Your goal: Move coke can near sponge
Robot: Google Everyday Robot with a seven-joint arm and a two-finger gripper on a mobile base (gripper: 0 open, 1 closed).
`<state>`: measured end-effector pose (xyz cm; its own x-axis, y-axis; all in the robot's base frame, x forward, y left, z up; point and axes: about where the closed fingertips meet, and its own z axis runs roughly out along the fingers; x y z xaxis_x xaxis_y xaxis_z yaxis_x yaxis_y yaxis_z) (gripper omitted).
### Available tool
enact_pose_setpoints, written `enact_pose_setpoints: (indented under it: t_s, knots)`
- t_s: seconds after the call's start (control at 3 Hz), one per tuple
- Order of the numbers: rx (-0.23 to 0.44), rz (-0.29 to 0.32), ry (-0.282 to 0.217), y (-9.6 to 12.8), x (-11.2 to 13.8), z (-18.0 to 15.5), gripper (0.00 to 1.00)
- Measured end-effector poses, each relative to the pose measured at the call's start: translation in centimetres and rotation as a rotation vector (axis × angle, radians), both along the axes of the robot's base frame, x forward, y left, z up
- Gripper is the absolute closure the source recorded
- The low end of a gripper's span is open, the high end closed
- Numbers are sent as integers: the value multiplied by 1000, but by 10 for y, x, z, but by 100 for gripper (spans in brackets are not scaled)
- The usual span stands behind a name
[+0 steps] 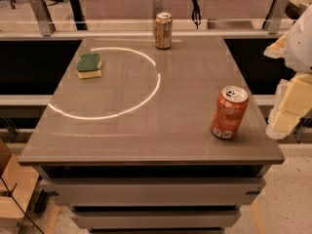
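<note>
My gripper will close around the upper half (pixel 231 103) of the coke can, under its silver top.
The coke can (pixel 229 112) is red-orange with a silver top and a white label patch near its base. It stands upright near the table's right front corner. The sponge (pixel 89 65), dark green over pale yellow foam, lies at the far left of the table, far from the can. My gripper (pixel 286 112) is pale yellow and white at the right edge of the view, just right of the coke can and beyond the table's edge. It holds nothing that I can see.
A gold-brown can (pixel 163 30) stands upright at the far edge of the grey-brown table (pixel 146 140). A bright ring of reflected light lies on the tabletop between the sponge and the coke can. Rails and posts run behind the table.
</note>
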<state>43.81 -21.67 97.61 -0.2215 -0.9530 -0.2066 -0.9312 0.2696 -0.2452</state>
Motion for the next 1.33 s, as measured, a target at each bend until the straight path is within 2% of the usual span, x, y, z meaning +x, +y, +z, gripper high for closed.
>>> enact_pose_setpoints:
  t_s: [0.33,0.67,1.0,1.33]
  knots:
    - [0,0,0,0,0,0,0]
    - [56,11,-14,2,2,0,0]
    - [175,49,-18,15,9,-11,0]
    - [313,80,3,27,20,-37,0]
